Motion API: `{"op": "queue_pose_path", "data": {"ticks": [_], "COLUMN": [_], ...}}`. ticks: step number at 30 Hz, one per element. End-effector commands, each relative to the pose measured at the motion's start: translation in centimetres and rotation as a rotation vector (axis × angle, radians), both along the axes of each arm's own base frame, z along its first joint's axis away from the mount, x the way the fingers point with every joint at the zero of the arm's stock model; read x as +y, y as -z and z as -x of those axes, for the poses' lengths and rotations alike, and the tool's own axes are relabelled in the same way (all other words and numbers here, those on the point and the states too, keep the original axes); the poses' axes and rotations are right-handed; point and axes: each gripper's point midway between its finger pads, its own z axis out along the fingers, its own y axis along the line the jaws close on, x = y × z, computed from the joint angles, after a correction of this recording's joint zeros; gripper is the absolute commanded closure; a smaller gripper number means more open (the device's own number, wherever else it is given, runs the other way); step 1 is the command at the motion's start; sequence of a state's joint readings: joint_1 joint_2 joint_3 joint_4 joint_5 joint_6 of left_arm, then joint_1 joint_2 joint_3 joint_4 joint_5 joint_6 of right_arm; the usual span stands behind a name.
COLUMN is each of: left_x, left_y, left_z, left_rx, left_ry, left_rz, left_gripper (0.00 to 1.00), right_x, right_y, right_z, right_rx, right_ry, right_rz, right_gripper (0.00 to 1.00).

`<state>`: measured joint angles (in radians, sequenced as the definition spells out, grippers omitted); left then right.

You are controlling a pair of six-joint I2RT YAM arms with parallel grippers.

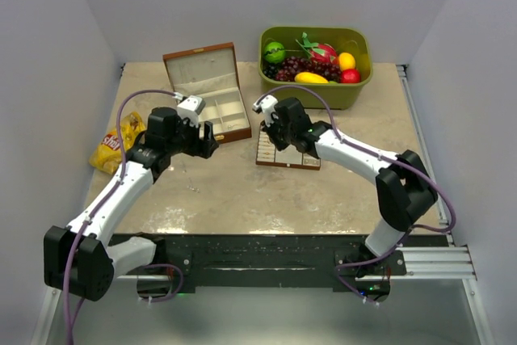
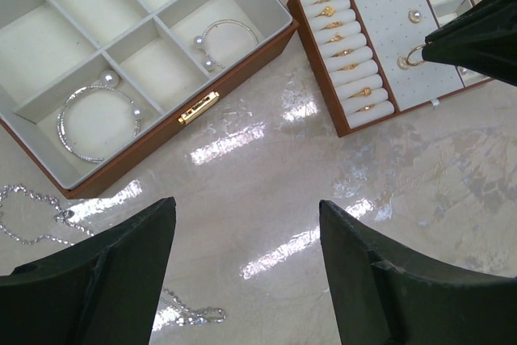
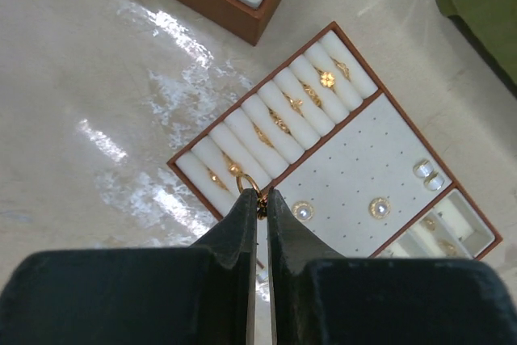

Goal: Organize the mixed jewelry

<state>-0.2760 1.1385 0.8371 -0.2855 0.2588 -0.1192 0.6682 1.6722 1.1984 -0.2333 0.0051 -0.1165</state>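
Next, my right gripper lets go of the gold ring in the empty gap [image 1: 265, 151] [image 3: 247, 151] toward the near end of the ring rolls.
My right gripper [image 3: 260, 197] is shut on a small gold ring [image 3: 247, 174] and holds it just above the ring rolls of the flat brown-edged cream tray [image 3: 355, 159]. Several gold rings sit in those rolls, and pearl studs lie on the dotted pad. In the left wrist view the same ring [image 2: 409, 57] hangs at the right gripper's tip over the tray [image 2: 317, 62]. My left gripper [image 2: 246, 208] is open over bare table, holding nothing. A silvery chain [image 2: 36, 194] lies on the table to its left. Two pearl-tipped bracelets [image 2: 65, 131] [image 2: 229, 23] lie in separate box compartments.
The open brown wooden box [image 1: 202, 70] stands at the back left, with the tray [image 1: 284, 159] to its right. A green tub of fruit [image 1: 315, 90] sits at the back right. A yellow snack bag [image 1: 117, 145] lies at the left edge.
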Motion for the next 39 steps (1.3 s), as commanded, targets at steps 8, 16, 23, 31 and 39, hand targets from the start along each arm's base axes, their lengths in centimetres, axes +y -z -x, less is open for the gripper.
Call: {"op": "queue_pose_path", "data": {"ticks": [8,16,23,31,39], "left_x": [0.4,0.7,0.5,0.4,0.4], "left_y": [-0.9,-0.7,-0.3,-0.2,-0.1], "left_z": [-0.5,-0.6,-0.6,-0.6,-0.6], "left_rx": [-0.049,-0.044,-0.029,-0.026,-0.022], "left_ry": [-0.002,-0.017,-0.008,-0.003,0.0], "left_rz": [-0.019,-0.028,-0.029,-0.028,-0.029], "left_gripper": [0.24,0.25,0.25,0.25,0.25], "right_x": [1.1,1.8,2.2,1.8,1.5], "right_y": [-0.4,1.7,3.4,4.6,5.3], "right_z": [-2.8,-3.5,-3.1,-2.6,-2.2], "right_rx": [-0.17,-0.177,-0.156,-0.141,-0.123], "right_ry": [-0.2,-0.264,-0.334,-0.368,-0.395], "right_rz": [0.171,0.273,0.325,0.355,0.377], "right_gripper": [1.0,1.0,1.0,1.0,1.0]}}
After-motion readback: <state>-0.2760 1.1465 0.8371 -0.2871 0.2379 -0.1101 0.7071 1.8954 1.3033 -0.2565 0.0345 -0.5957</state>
